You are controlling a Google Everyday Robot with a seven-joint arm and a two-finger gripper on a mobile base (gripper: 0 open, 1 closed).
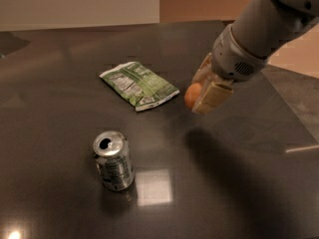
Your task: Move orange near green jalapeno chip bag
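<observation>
I need to put the orange down on the table (180, 95), against the corner of the green jalapeno chip bag that is nearest my gripper.
The green jalapeno chip bag (139, 85) lies flat on the dark table, label side up, left of centre. My gripper (199, 90) comes in from the upper right and is shut on the orange (192, 95), holding it in the air just right of the bag's right edge. Only the left part of the orange shows between the tan fingers (211, 95). A shadow on the table below shows the orange is lifted off the surface.
A silver soda can (113, 160) stands upright at the front left, well below the bag. The dark table (60, 108) ends along its right edge (289, 113). My grey arm (264, 29) fills the upper right.
</observation>
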